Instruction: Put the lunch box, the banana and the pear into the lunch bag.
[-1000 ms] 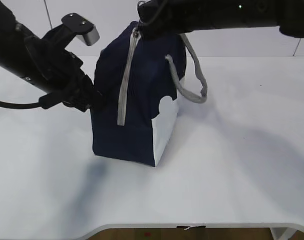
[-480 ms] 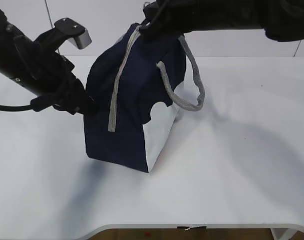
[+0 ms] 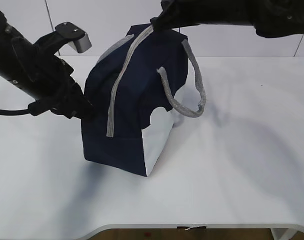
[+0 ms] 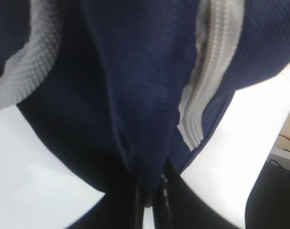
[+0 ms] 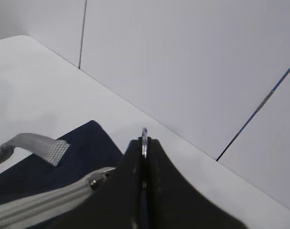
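My left gripper is pinching the side of the lunch bag far below the slider. It should grip the bag near the zipper's top (image 3: 133, 49) before my right gripper pulls further.
The navy-blue lunch bag (image 3: 136, 107) with a white corner panel stands in the middle of the white table, its grey zipper (image 3: 119, 90) running down the front. My left gripper (image 3: 87, 111) is shut on the bag's fabric at its left side; the left wrist view shows the pinched fold (image 4: 149, 191) between the jaws. My right gripper (image 3: 157, 22) is shut on the metal ring pull (image 5: 144, 136) at the top of the zipper, with the slider (image 5: 96, 180) just beside it. The grey rope handle (image 3: 189, 102) hangs on the right. The lunch box, banana and pear are out of view.
The white table (image 3: 242, 160) spreads around the bag. A white panelled wall (image 3: 106, 20) stands behind. The table's front edge (image 3: 192, 226) is near the bottom of the exterior view.
The bag has shifted left and tilted, its top leaning right. My right gripper moved right and up with the ring pull. My left arm drew slightly left with the fabric.
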You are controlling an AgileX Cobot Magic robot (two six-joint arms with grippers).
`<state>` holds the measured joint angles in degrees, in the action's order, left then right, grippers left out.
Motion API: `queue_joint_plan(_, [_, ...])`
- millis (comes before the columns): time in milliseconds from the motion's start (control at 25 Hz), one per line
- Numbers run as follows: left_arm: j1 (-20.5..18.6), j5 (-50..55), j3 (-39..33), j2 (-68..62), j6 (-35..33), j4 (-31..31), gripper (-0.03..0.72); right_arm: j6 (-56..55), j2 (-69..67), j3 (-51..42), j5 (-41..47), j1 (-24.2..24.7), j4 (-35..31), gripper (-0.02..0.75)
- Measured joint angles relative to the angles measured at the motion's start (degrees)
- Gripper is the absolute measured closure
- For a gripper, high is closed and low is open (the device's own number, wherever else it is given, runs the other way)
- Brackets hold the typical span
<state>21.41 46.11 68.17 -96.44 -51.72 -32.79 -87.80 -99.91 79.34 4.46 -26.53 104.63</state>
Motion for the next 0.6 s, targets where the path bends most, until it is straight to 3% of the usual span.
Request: queue_joint_plan(600, [0.0, 0.5, 0.1, 0.0, 0.9, 1.8, 0.69, -0.1, -10.7, 8.3, 1.4, 3.4, -0.1, 0.731])
